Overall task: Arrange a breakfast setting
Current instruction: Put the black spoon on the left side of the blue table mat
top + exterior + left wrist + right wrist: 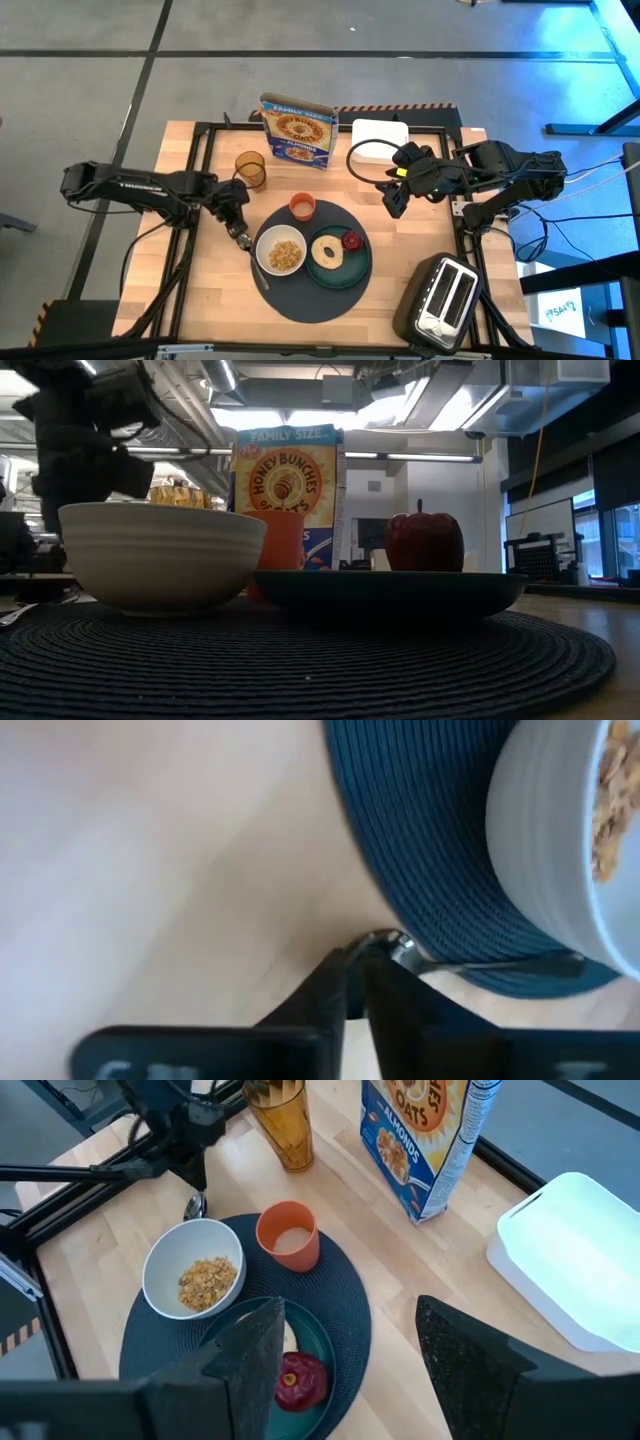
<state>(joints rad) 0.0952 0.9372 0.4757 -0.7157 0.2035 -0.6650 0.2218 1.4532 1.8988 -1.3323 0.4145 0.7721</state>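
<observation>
The spoon slants with its handle on the placemat's edge, so next my left gripper regrips the spoon's round end (244,242), swings it clear and straightens it.
A round dark-grey placemat (310,295) carries a white bowl (281,250) of cereal, a teal plate (345,272) with a tan bagel (327,250) and a dark-red fruit (352,240), and an orange cup (303,206). A spoon (257,272) lies left of the bowl, its handle on the mat's edge. My left gripper (239,233) is down at the spoon's bowl end, fingers shut. My right gripper (394,203) hangs open and empty above the table, right of the mat. My left gripper pinches the spoon's bowl end (386,942) between its two fingertips (335,982), coming from above and from the table's left. The spoon lies low, its handle (520,963) resting on the placemat's edge beside the bowl.
An amber glass (250,168) stands far left of the mat. A blue cereal box (298,128) and a white container (380,138) stand at the far edge. A black-and-silver toaster (445,295) sits at the near right. There is bare wood left of the mat.
</observation>
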